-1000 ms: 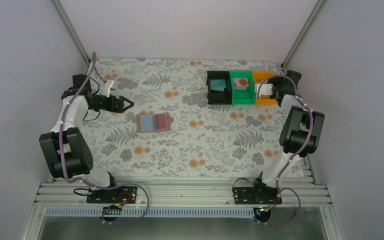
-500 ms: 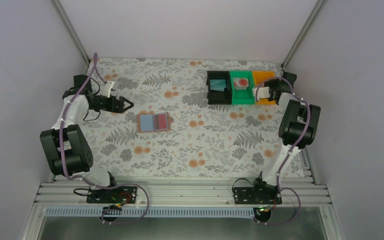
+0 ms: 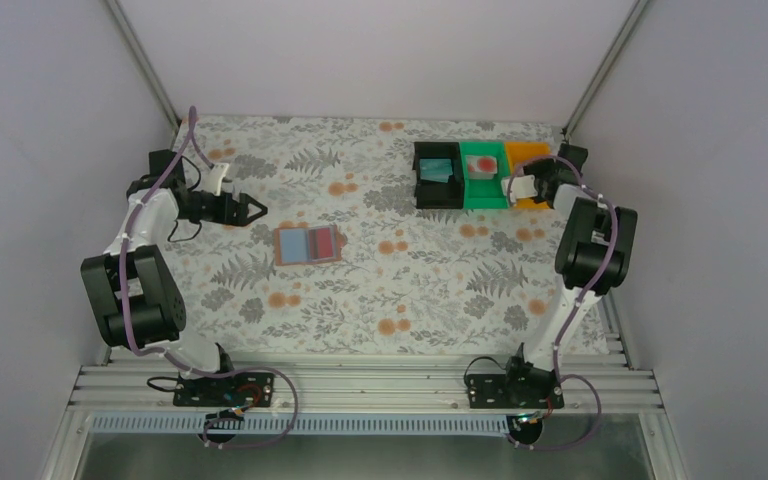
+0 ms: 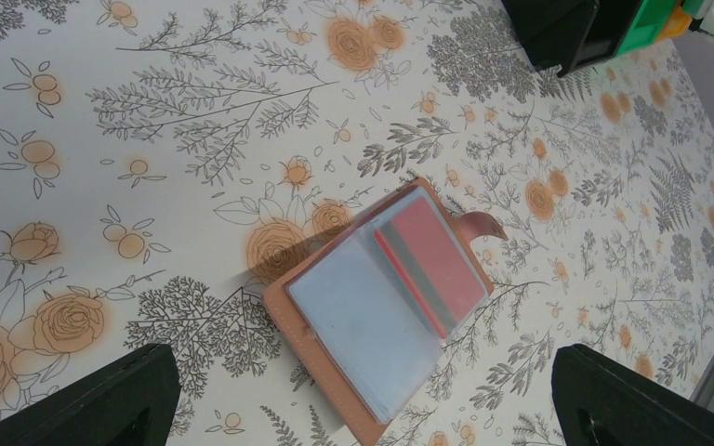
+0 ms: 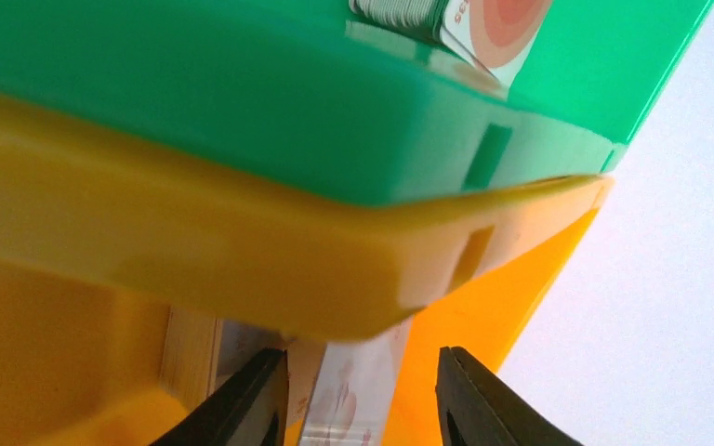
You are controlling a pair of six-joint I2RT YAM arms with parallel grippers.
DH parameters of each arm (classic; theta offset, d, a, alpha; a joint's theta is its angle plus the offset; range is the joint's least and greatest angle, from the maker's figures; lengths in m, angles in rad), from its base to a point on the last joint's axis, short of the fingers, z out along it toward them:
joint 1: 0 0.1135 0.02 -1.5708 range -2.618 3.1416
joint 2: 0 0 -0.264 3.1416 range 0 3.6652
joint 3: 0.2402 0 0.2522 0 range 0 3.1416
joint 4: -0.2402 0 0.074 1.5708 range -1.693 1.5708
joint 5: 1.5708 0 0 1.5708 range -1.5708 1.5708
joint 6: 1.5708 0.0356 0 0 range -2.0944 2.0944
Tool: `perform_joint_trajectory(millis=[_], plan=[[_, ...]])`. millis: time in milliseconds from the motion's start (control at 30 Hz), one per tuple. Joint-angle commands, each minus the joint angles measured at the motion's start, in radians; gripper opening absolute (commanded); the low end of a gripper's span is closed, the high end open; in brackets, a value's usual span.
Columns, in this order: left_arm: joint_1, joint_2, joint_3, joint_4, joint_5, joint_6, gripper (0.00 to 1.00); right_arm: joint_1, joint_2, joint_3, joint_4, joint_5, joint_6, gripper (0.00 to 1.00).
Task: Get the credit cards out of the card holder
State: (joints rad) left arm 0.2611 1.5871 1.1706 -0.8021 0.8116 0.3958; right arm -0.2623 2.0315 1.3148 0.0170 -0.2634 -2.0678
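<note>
I will next close my left gripper on the outer edge (image 3: 278,252) (image 4: 333,394) of the card holder's light blue half, at the end opposite the red card.
The card holder (image 3: 308,244) lies open on the floral mat, salmon-tan outside, light blue inside; a red card (image 3: 324,241) sits in its right half. In the left wrist view the card holder (image 4: 381,307) and the red card (image 4: 432,260) lie below my left gripper (image 4: 363,372). My left gripper (image 3: 260,210) is open and empty, up-left of the holder. My right gripper (image 3: 513,187) is open at the orange bin (image 3: 528,158). In the right wrist view a whitish card (image 5: 353,372) stands inside the bin between the spread fingers of my right gripper (image 5: 363,400).
A black bin (image 3: 438,190) holds a teal card (image 3: 438,169). A green bin (image 3: 484,192) holds a white card with a red mark (image 3: 480,167), which also shows in the right wrist view (image 5: 497,23). The bins stand in a row at the back right.
My right gripper has moved a little left along the orange bin. The left arm and the card holder have not moved.
</note>
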Motion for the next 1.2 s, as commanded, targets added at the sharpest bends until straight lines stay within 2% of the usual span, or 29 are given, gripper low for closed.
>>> perform_joint_trajectory(millis=[0, 100, 233, 267, 300, 333, 467, 600, 733, 900, 1067, 1167], plan=[[0.004, 0.004, -0.002, 0.011, 0.013, 0.011, 1.00, -0.004, -0.064, -0.012, -0.010, 0.018, -0.013, 0.47], [0.004, 0.002, -0.009, 0.014, -0.003, 0.006, 1.00, -0.009, -0.090, -0.013, -0.009, 0.017, -0.003, 0.56], [0.004, -0.005, -0.041, 0.041, -0.060, -0.027, 1.00, -0.012, -0.133, -0.014, -0.014, 0.008, 0.023, 0.61], [0.004, -0.007, -0.051, 0.047, -0.066, -0.031, 1.00, -0.012, -0.143, -0.015, -0.016, 0.006, 0.030, 0.69], [0.003, -0.008, -0.059, 0.050, -0.070, -0.035, 1.00, -0.013, -0.155, -0.019, -0.018, 0.002, 0.035, 0.88], [0.004, -0.008, -0.067, 0.050, -0.073, -0.037, 1.00, -0.014, -0.166, -0.021, -0.024, -0.003, 0.040, 0.98], [0.004, -0.008, -0.102, 0.060, -0.059, -0.055, 1.00, -0.013, -0.211, -0.044, -0.024, -0.051, 0.100, 1.00], [0.004, -0.018, -0.146, 0.090, -0.047, -0.098, 1.00, 0.032, -0.299, -0.070, -0.006, -0.145, 0.310, 1.00], [0.004, -0.056, -0.188, 0.123, -0.012, -0.127, 1.00, 0.163, -0.413, -0.086, 0.075, -0.106, 0.713, 1.00], [0.003, -0.032, -0.196, 0.106, 0.041, -0.133, 1.00, 0.392, -0.477, -0.020, 0.094, 0.106, 1.144, 1.00], [0.001, -0.028, -0.196, 0.108, 0.022, -0.160, 1.00, 0.582, -0.524, 0.021, 0.067, 0.175, 1.494, 1.00], [-0.003, -0.041, -0.198, 0.115, 0.017, -0.173, 1.00, 0.693, -0.490, 0.091, -0.053, 0.164, 1.704, 1.00]])
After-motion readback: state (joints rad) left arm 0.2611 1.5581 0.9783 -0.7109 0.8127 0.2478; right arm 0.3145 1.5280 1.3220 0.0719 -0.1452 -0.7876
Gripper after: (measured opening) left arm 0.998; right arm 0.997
